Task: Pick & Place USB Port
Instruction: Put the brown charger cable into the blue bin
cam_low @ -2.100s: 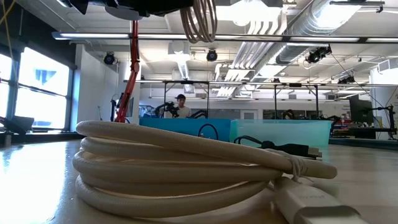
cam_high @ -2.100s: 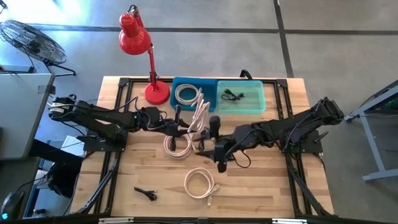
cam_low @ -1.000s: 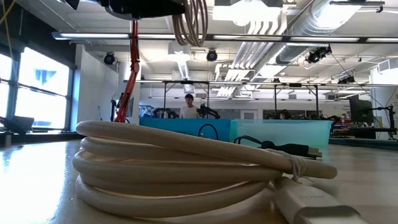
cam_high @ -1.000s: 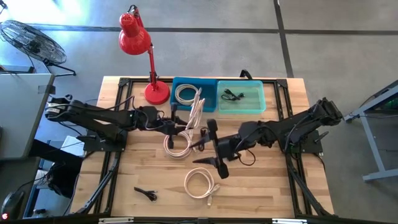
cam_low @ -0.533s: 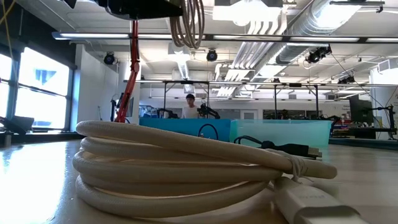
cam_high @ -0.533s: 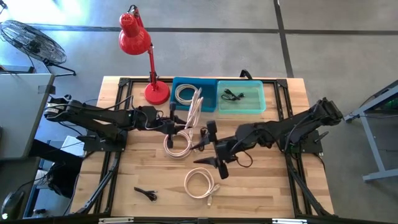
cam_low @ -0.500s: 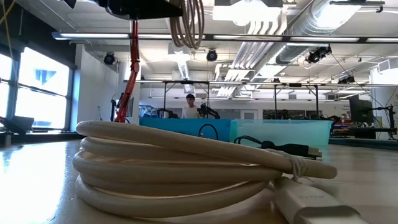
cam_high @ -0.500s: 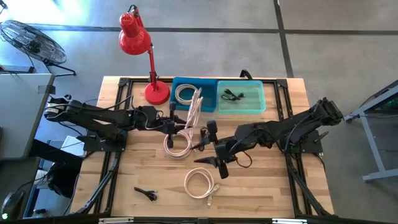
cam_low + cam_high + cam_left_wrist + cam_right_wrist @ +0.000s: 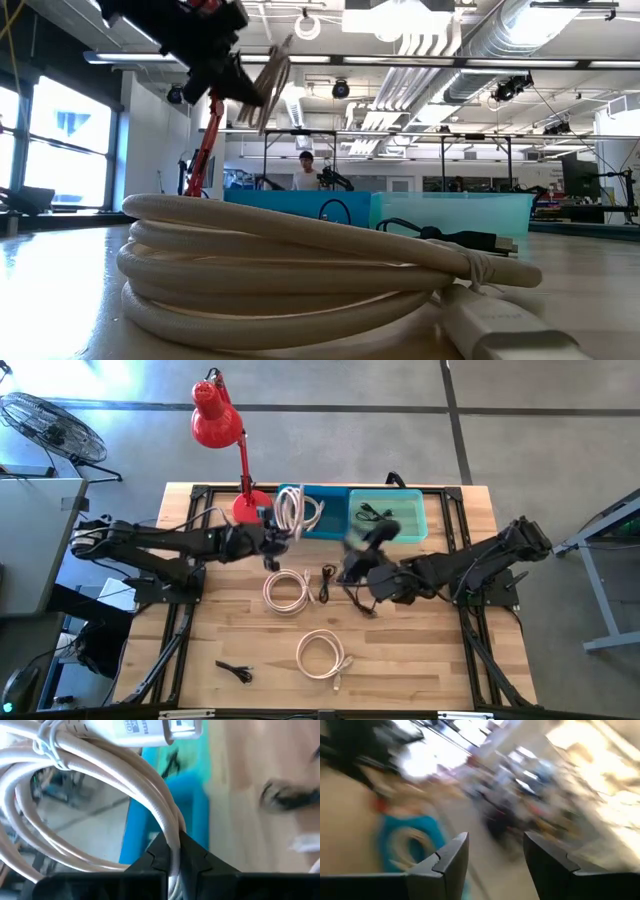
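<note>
Next, my left gripper lets go of the white coiled cable in the middle of the blue bin [image 9: 319,515] [image 9: 159,831].
My left gripper [image 9: 272,538] is shut on a white coiled cable [image 9: 291,512] and holds it in the air over the blue bin [image 9: 336,526]. The low view shows that gripper [image 9: 232,72] high up with the coil [image 9: 268,82] tilted. My right gripper [image 9: 368,544] is a blur beside the teal bin [image 9: 412,522]. In its wrist view the fingers [image 9: 492,855] are open with nothing between them. A black cable [image 9: 327,582] lies flat on the wood at mid-table. Another black cable [image 9: 372,513] lies in the teal bin. My left gripper pinches several strands of the white coil's loop [image 9: 173,836] between its two fingers. The coil is lifted clear of the table. Its white plug [image 9: 150,731] sits at the side of the loop away from the fingers.
Two more white coils lie on the table, one at mid-table [image 9: 286,590] and one near the front edge [image 9: 320,654]; the latter fills the low view [image 9: 300,270]. A small black cable [image 9: 236,672] lies front left. A red lamp [image 9: 252,508] stands left of the blue bin.
My left gripper has swung toward the far edge and a little left, turning, and has carried the white coil from beside the bins to above the blue bin. My right gripper has swept fast from over the table's middle toward the far edge, to the teal bin.
</note>
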Action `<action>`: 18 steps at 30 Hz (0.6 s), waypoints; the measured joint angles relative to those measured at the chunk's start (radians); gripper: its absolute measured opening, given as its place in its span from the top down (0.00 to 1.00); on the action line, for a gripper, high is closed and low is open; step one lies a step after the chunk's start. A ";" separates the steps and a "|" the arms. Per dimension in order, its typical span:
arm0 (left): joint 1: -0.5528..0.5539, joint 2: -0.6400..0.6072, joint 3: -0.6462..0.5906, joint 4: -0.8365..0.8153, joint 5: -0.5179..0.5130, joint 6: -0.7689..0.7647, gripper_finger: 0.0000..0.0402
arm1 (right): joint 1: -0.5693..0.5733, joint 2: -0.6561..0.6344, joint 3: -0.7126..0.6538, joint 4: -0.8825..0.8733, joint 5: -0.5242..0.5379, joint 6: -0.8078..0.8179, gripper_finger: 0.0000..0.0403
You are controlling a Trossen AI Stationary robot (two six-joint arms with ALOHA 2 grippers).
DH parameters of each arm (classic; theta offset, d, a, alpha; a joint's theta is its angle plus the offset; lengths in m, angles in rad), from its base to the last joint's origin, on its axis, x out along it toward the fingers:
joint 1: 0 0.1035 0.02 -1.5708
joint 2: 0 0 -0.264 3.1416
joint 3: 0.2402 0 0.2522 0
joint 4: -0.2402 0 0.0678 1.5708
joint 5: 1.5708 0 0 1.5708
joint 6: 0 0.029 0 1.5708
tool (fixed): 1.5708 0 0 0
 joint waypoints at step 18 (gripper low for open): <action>0.352 0.185 0.000 0.019 0.359 -0.027 0.98 | -0.098 0.000 0.000 -0.405 -0.101 0.317 0.56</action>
